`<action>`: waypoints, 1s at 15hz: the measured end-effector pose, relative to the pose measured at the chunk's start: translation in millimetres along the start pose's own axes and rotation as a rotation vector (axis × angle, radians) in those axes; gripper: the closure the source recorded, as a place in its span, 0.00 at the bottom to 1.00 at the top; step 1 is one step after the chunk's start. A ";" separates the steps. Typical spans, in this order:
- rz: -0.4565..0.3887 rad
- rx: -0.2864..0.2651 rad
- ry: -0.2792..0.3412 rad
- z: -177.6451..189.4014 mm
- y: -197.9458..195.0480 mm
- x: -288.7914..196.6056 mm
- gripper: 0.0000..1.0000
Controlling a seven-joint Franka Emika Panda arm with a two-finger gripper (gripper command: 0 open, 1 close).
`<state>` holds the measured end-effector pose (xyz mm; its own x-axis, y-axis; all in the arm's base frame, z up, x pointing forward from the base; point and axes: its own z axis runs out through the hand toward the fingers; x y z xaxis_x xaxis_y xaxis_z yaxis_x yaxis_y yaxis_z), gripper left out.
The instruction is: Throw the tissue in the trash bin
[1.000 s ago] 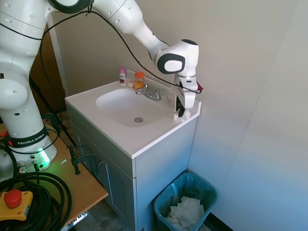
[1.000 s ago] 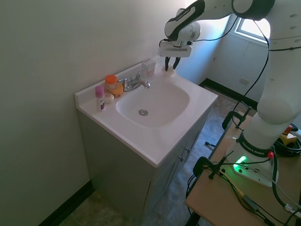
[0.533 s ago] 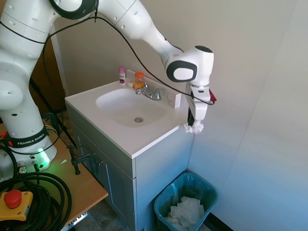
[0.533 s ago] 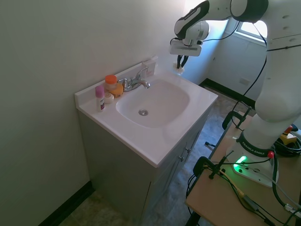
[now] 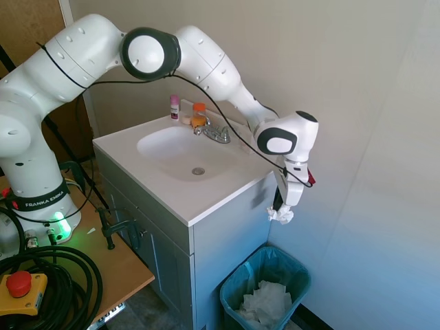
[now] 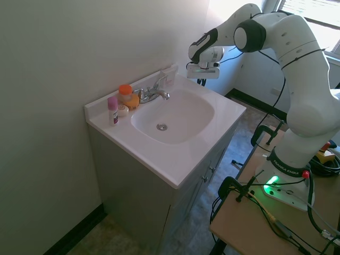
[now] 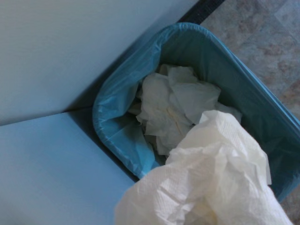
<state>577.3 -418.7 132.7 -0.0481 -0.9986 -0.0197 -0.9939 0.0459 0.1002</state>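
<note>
The robot's gripper should release the tissue, now hanging above the trash bin, onto the crumpled white paper inside the trash bin (image 5: 264,301) (image 7: 174,129).
A small crumpled white tissue (image 5: 281,215) hangs in the air beside the vanity's right side, with my gripper (image 5: 282,210) shut on it. It fills the near part of the wrist view as the tissue (image 7: 211,187). Straight below stands the trash bin (image 5: 234,288), lined with a blue-teal bag and holding a mass of crumpled white paper (image 5: 265,302); the wrist view looks down into the trash bin (image 7: 105,117). In the second exterior view the gripper (image 6: 201,79) is behind the vanity's far edge, and the tissue and bin are hidden.
The white vanity (image 5: 227,227) with its sink (image 5: 180,152) stands left of the gripper. A faucet (image 5: 215,133), an orange-capped bottle (image 5: 199,115) and a pink-capped bottle (image 5: 174,107) sit at the back of the counter. A wall (image 5: 371,172) is close on the right.
The gripper has carried the tissue off the counter's back right corner, out past the vanity's edge and downward. It now hangs over the bin.
</note>
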 end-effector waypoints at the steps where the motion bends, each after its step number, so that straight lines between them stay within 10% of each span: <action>1: 0.006 -0.015 -0.004 13.3 -2.0 6.9 1.00; 10: 0.082 -0.051 -0.043 61.6 16.3 67.9 1.00; 11: 0.088 -0.053 -0.048 66.2 18.9 70.4 0.00; 15: 0.094 -0.045 -0.064 71.1 18.8 75.5 0.00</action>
<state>548.0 -491.5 62.4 -0.1487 -0.9863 -0.0715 -0.9793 0.1368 0.1495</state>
